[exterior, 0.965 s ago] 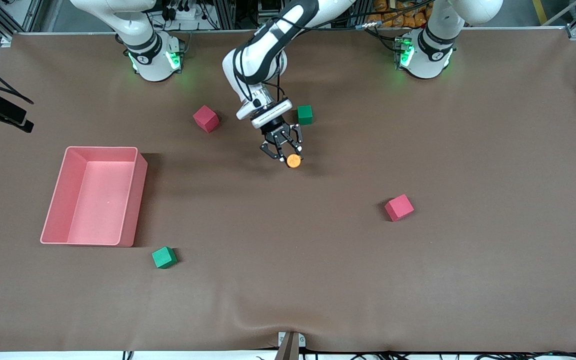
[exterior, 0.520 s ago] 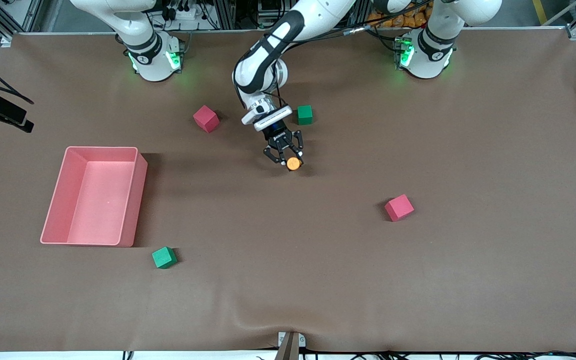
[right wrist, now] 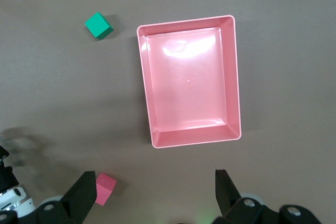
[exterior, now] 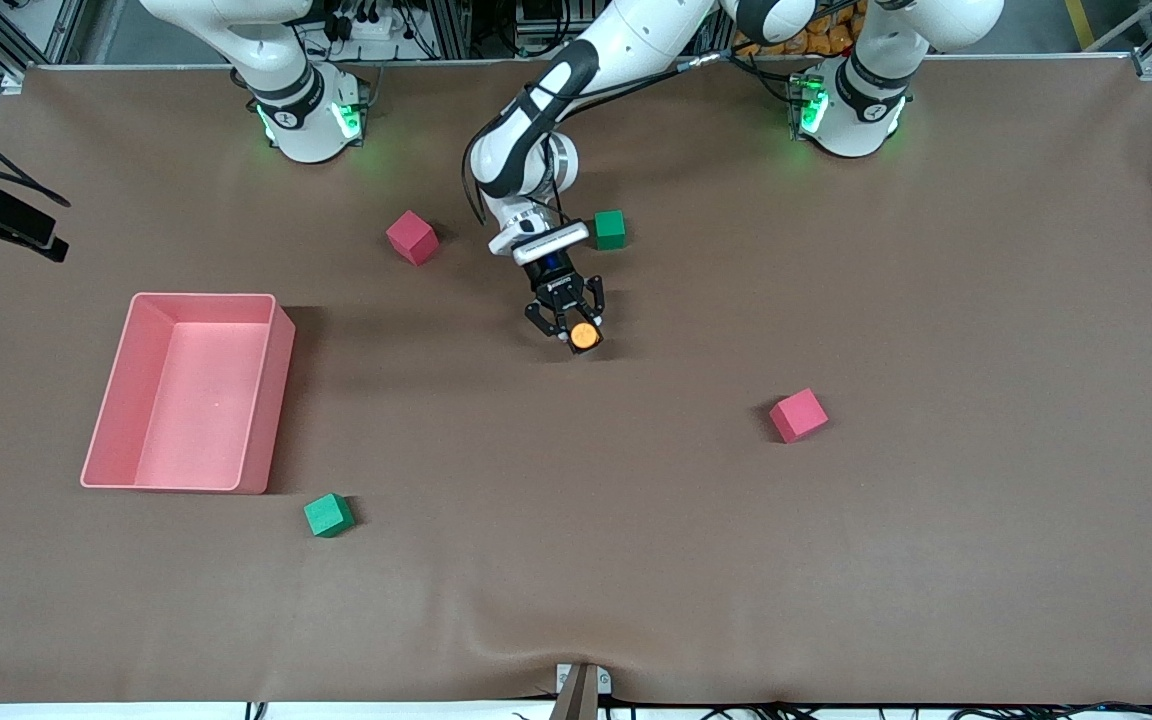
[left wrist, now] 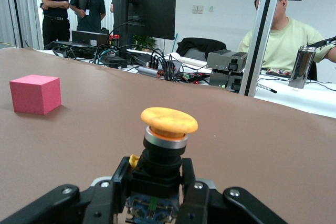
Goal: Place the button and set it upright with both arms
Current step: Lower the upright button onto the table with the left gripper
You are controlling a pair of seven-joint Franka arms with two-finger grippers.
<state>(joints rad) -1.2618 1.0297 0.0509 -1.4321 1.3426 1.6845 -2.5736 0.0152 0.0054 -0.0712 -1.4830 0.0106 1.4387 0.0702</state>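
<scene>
My left gripper is to let go of the button on the cloth [exterior: 592, 356] between the pink bin and the red cube farthest from it.
The button [exterior: 585, 338] has a round orange cap on a dark body. My left gripper [exterior: 573, 325] is shut on that body, low over the middle of the table, a little nearer the front camera than a green cube [exterior: 610, 229]. In the left wrist view the button [left wrist: 168, 122] stands cap-up and the fingers [left wrist: 122, 178] clamp its black base. Whether it touches the cloth I cannot tell. My right gripper [right wrist: 155, 182] hangs open and empty high above the table, looking down on the pink bin [right wrist: 187, 22]; it is at the left edge of the front view.
A pink bin [exterior: 266, 400] stands toward the right arm's end. One red cube [exterior: 412, 237] lies beside the left wrist, another red cube [exterior: 798, 415] toward the left arm's end, and a second green cube [exterior: 328, 515] near the bin's front corner. The table is covered in brown cloth.
The left arm has lowered and moved slightly toward the front camera, still gripping the button. The right arm has not visibly moved.
</scene>
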